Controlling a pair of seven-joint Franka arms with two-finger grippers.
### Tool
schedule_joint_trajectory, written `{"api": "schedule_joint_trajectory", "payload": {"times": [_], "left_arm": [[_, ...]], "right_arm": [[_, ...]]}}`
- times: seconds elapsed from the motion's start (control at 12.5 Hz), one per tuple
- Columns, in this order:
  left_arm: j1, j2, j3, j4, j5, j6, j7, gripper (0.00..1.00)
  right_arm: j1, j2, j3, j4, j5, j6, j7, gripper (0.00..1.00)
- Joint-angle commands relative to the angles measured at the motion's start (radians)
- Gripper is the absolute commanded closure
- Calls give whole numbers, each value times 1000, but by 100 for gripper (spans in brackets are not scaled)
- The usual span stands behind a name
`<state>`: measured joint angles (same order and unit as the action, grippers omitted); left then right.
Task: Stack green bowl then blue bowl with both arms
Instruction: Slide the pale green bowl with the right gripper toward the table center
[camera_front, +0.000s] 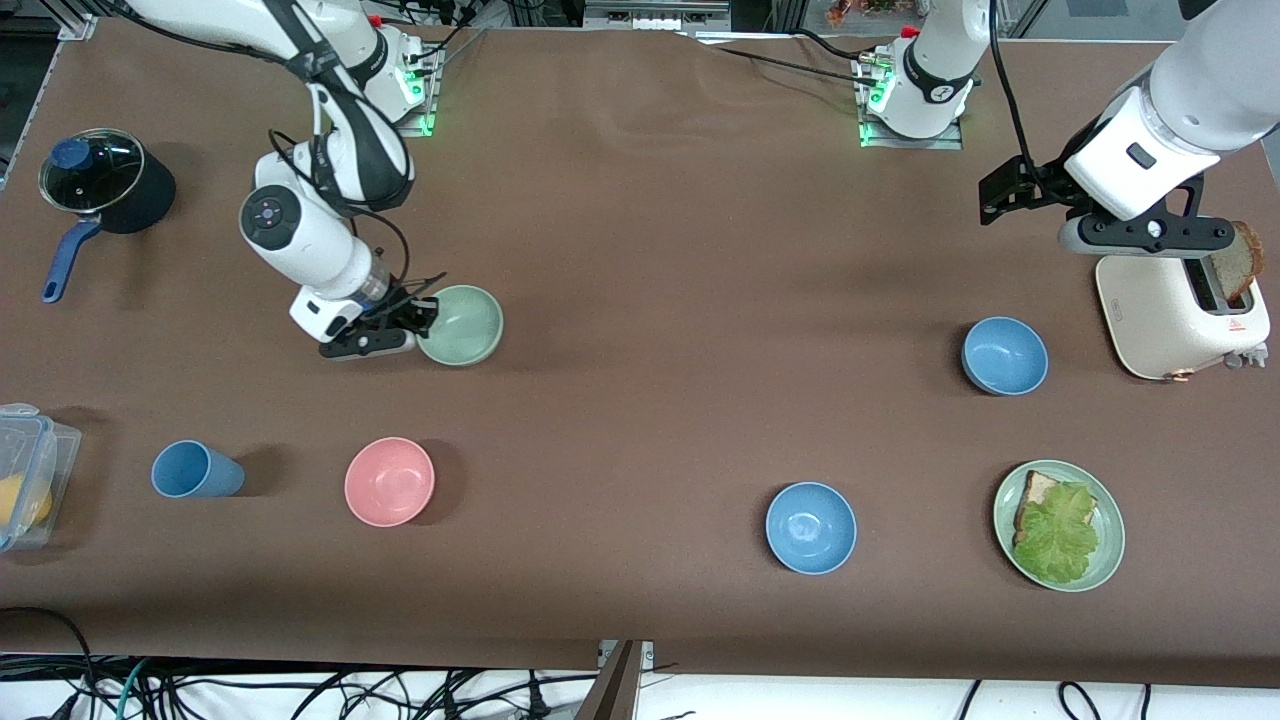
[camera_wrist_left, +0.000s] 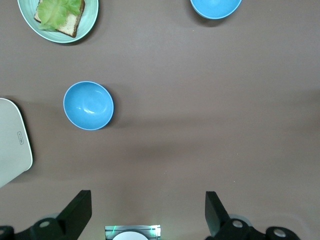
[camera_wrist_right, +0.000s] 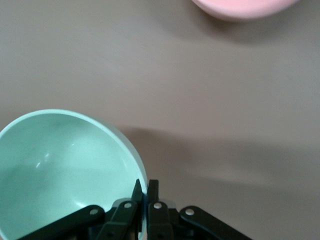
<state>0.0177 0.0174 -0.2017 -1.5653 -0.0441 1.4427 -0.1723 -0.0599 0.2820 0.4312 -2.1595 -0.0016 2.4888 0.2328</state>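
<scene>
My right gripper needs to set the green bowl down on the table's bare middle (camera_front: 683, 329), level with the blue bowl by the toaster.
The pale green bowl (camera_front: 462, 325) sits toward the right arm's end of the table, and my right gripper (camera_front: 425, 322) is shut on its rim. In the right wrist view one finger is inside the green bowl (camera_wrist_right: 60, 170) and the other outside, with the right gripper (camera_wrist_right: 146, 187) pinching the wall. One blue bowl (camera_front: 1004, 355) stands beside the toaster; a second blue bowl (camera_front: 810, 527) lies nearer the front camera. My left gripper (camera_front: 1145, 235) hangs open over bare table beside the toaster with nothing in it. The left wrist view shows the left gripper (camera_wrist_left: 148, 212) high above bare table, two blue bowls (camera_wrist_left: 88, 105) below it.
A pink bowl (camera_front: 389, 481) and a blue cup (camera_front: 195, 470) stand nearer the front camera than the green bowl. A green plate (camera_front: 1105, 550) with bread and lettuce, a white toaster (camera_front: 1170, 310), a dark pot (camera_front: 105, 185) and a plastic box (camera_front: 30, 470) ring the table.
</scene>
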Motion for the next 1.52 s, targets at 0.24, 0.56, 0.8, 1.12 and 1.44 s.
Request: {"api": "schedule_joint_trajectory", "payload": {"times": [0.24, 0.56, 0.8, 1.12, 1.44], "left_arm": [[2, -2, -1, 14, -5, -13, 19, 0], [2, -4, -2, 14, -6, -15, 19, 0], [1, -4, -1, 14, -6, -16, 16, 0], [4, -1, 1, 18, -6, -13, 19, 0], [10, 0, 2, 22, -8, -7, 14, 0]], "right_arm": [[362, 322, -5, 442, -136, -45, 460, 100], [551, 460, -58, 584, -334, -47, 718, 100], [575, 476, -75, 566, -357, -48, 741, 100], [571, 485, -83, 573, -379, -42, 793, 2], [499, 351, -80, 576, -298, -155, 821, 0]]}}
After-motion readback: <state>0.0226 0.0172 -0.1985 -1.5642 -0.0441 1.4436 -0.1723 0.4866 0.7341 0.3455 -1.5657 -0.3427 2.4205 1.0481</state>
